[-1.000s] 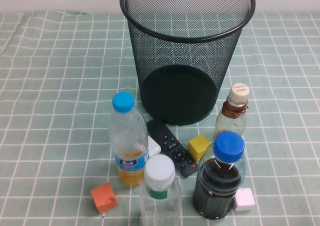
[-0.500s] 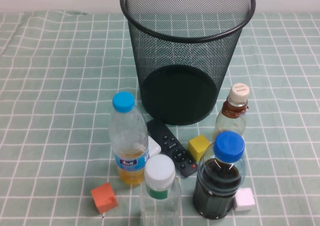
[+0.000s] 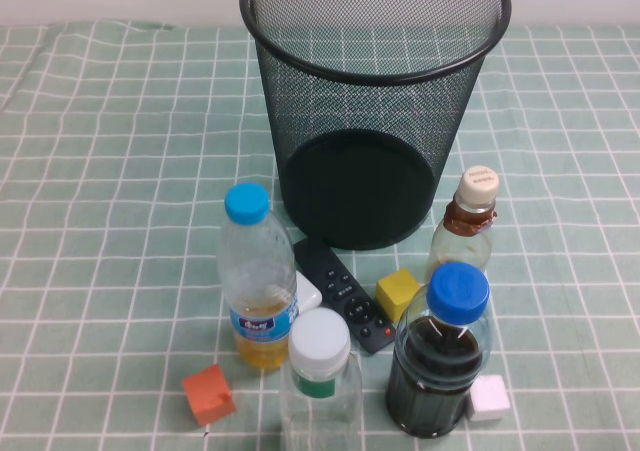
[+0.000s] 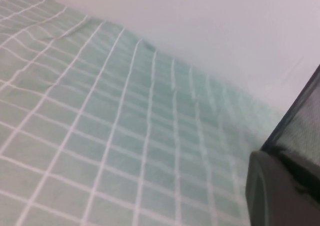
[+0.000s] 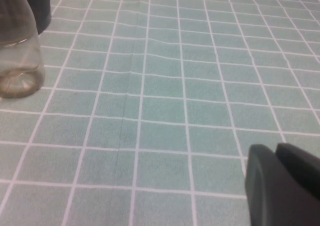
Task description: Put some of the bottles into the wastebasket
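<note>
Next, I close my left gripper on the white cap (image 3: 319, 342) of the clear bottle with the green neck band, at the front edge of the table.
The black wire-mesh wastebasket (image 3: 375, 121) stands upright at the back middle of the table. The clear bottle with white cap and green neck band (image 3: 320, 376) stands at the front edge. The smaller cream-capped bottle with brown neck (image 3: 466, 226) stands just right of the basket's base. Neither gripper shows in the high view. My left gripper (image 4: 272, 158) is shut and empty, well above the cloth, with the basket's mesh wall (image 4: 305, 116) at the right of its view. My right gripper (image 5: 277, 153) is shut and empty, over bare cloth, well apart from a clear bottle's lower part (image 5: 17, 50).
A light-blue-capped bottle with yellow liquid (image 3: 258, 281) and a squat dark-blue-capped bottle (image 3: 440, 361) stand among the others. A black remote (image 3: 345, 296), a yellow cube (image 3: 397, 293), an orange cube (image 3: 208, 394) and a white cube (image 3: 490, 398) lie between them on the green checked cloth.
</note>
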Tool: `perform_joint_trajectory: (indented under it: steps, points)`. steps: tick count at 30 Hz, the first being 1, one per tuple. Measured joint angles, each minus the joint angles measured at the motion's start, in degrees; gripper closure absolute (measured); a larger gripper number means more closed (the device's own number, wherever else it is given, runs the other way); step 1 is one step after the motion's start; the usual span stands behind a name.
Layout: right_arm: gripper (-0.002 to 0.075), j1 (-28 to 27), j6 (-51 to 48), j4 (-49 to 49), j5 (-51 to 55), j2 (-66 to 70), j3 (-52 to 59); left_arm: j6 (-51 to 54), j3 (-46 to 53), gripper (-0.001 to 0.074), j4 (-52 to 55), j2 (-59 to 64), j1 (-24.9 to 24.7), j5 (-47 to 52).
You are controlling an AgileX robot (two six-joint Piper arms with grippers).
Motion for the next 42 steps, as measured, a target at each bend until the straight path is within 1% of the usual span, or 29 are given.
perform_joint_trajectory:
  steps: [2,5,7,9,14,17,19,22,25,29,34,35,37,38,40,42]
  points:
    - [0.0727,0.0,0.0,0.0,0.0,0.0,0.0,-0.2,0.0,0.0741,-4.4,0.0,0.0,-2.4]
    - [0.0727,0.0,0.0,0.0,0.0,0.0,0.0,-0.2,-0.4,0.0741,-6.8,0.0,0.0,-4.3]
    - [0.0727,0.0,0.0,0.0,0.0,0.0,0.0,-0.2,-2.9,0.0741,-7.0,0.0,0.0,-0.3]
    - [0.0727,0.0,0.0,0.0,0.0,0.0,0.0,1.4,-7.7,0.0741,-7.0,1.3,-0.4,4.6]
    - [0.0727,0.0,0.0,0.0,0.0,0.0,0.0,13.1,-23.5,0.0741,-7.0,10.4,-2.6,19.1]
    - [0.0727,0.0,0.0,0.0,0.0,0.0,0.0,18.5,-30.1,0.0741,-7.0,16.7,-3.4,26.0]
    - [0.0727,0.0,0.0,0.0,0.0,0.0,0.0,22.2,-32.8,0.0741,-7.4,20.8,-3.5,28.1]
    - [0.0727,0.0,0.0,0.0,0.0,0.0,0.0,28.4,-35.3,0.0741,-10.7,25.9,-3.5,28.7]
    - [0.0727,0.0,0.0,0.0,0.0,0.0,0.0,35.5,-35.9,0.0741,-17.3,30.9,-3.5,28.7]
    - [0.0727,0.0,0.0,0.0,0.0,0.0,0.0,47.5,-36.0,0.0741,-27.6,38.0,-3.5,28.7]
    - [0.0727,0.0,0.0,0.0,0.0,0.0,0.0,67.1,-37.3,0.0739,-41.9,45.6,-3.5,31.6]
    - [0.0727,0.0,0.0,0.0,0.0,0.0,0.0,72.5,-37.5,0.0732,-45.0,47.3,-3.5,33.0]
    - [0.0727,0.0,0.0,0.0,0.0,0.0,0.0,82.4,-37.8,0.07,-50.5,50.3,-3.5,35.9]
    - [0.0727,0.0,0.0,0.0,0.0,0.0,0.0,87.0,-38.0,0.0666,-53.2,51.7,-3.5,37.4]
    - [0.0727,0.0,0.0,-0.4,0.0,0.0,0.0,93.0,-38.1,0.0573,-57.6,54.0,-3.5,39.6]
    - [0.0727,0.0,-0.2,-1.8,-0.4,0.0,0.0,96.2,-38.2,0.0435,-62.3,56.0,-3.5,41.0]
